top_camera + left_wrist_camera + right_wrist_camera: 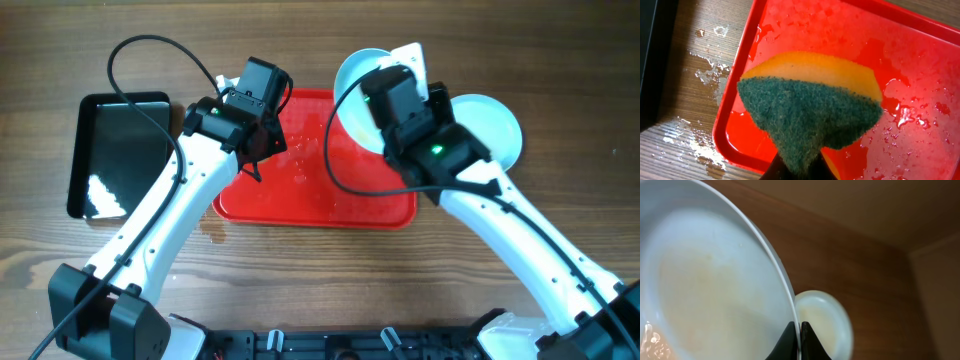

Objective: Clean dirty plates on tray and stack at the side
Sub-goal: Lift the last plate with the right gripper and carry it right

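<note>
Next, my right gripper lets go of the pale plate on top of the second plate (476, 136) (821, 326) lying flat beside the red tray.
A pale plate (355, 75) hangs tilted over the red tray's (320, 205) far right corner. My right gripper (800, 332) is shut on its rim (765, 265). The plate's inner face looks pale, with only a faint yellowish tint. A second plate (495, 125) lies flat on the table to the right of the tray, and also shows beyond the held rim in the right wrist view (827, 322). My left gripper (800, 169) is shut on a yellow sponge with a green scouring face (810, 105), above the tray's wet left part (920, 65).
A glossy black tray (115, 150) sits on the table to the left of the red one. Water drops and small puddles (710, 75) lie on the wood beside the red tray's left edge. Cables loop over both arms.
</note>
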Available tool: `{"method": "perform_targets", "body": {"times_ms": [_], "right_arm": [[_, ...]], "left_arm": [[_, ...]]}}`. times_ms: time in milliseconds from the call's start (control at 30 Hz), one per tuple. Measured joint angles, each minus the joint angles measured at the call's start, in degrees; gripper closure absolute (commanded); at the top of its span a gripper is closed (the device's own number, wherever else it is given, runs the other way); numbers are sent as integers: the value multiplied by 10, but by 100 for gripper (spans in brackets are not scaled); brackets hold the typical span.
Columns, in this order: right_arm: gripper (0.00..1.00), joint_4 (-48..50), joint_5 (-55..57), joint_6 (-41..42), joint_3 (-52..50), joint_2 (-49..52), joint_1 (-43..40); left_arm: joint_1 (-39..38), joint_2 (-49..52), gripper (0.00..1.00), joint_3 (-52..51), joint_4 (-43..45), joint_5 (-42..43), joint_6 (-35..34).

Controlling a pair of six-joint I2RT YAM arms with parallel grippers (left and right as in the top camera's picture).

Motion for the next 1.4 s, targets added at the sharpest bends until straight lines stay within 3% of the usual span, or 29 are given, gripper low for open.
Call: {"method": "perform_targets", "body": {"times_ms": [433,933,1100,1400], "right_arm": [[96,127,215,-189,0,0,99],[96,125,250,-208,0,0,100],[96,83,182,-161,0,0,95],[96,8,-53,-52,0,0,29]], "left_arm": [[0,0,96,0,0,0,0],[0,0,96,0,0,0,0],[0,0,96,0,0,0,0],[0,0,96,-7,5,0,0]]}}
